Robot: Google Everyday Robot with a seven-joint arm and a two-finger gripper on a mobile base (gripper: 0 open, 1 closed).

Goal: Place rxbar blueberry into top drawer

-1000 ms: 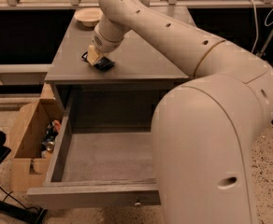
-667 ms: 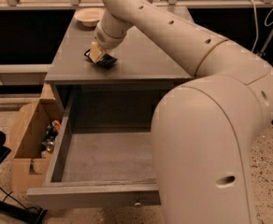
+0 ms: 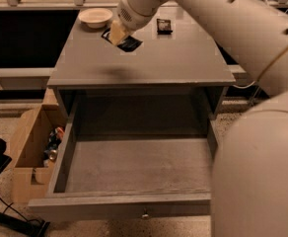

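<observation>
My gripper needs to let go of the rxbar blueberry near the middle of the open top drawer's bare bottom point(image 3: 161, 157).
The rxbar blueberry point(image 3: 129, 44) is a dark navy wrapper held in my gripper point(image 3: 119, 35), which is shut on it. It hangs a little above the grey tabletop point(image 3: 183, 58) at the back left and casts a shadow on the surface below. The top drawer point(image 3: 134, 167) is pulled wide open under the tabletop's front edge. Its inside is bare and its small round knob point(image 3: 145, 214) shows on the front panel. My arm reaches in from the upper right.
A white bowl point(image 3: 95, 17) stands at the table's back left. A small black packet point(image 3: 163, 26) lies at the back middle. A brown cardboard box point(image 3: 28, 147) with several items stands on the floor, left of the drawer. My own body fills the right side.
My gripper has risen off the tabletop with the rxbar blueberry and shifted slightly right. The arm has swung away, uncovering the table's right side and the drawer.
</observation>
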